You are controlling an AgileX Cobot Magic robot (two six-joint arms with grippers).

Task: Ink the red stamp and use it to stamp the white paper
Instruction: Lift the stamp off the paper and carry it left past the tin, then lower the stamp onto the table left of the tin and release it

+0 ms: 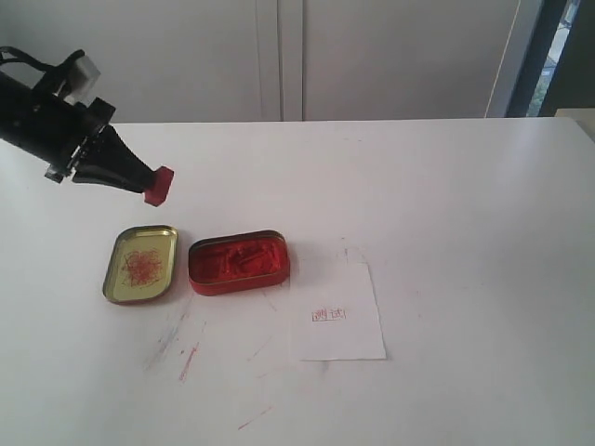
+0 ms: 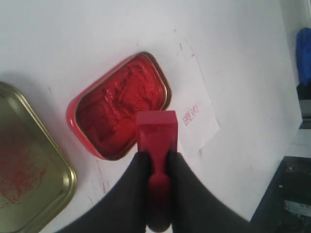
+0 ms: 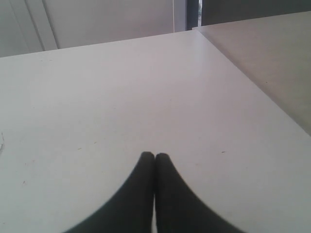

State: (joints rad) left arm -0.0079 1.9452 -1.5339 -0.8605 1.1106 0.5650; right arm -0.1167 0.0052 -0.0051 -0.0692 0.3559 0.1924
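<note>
The robot's left gripper should release the red stamp on the table (image 1: 132,339) just in front of the brass-coloured tin lid.
My left gripper (image 1: 141,177) is shut on the red stamp (image 1: 159,185), holding it by its handle in the air above and beyond the tin lid. In the left wrist view the red stamp (image 2: 156,133) sticks out past the left gripper (image 2: 158,160), base facing away, over the near rim of the open red ink tin (image 2: 119,104). The white paper (image 1: 337,312) lies right of the ink tin (image 1: 239,262) and bears a small red stamp mark (image 1: 329,315). My right gripper (image 3: 155,156) is shut with nothing in it, over bare table; the exterior view does not show it.
The brass-coloured tin lid (image 1: 141,264), smeared red inside, lies left of the ink tin. Red ink streaks (image 1: 189,360) mark the white table in front of the tins. The table's right edge (image 3: 252,82) borders a second surface.
</note>
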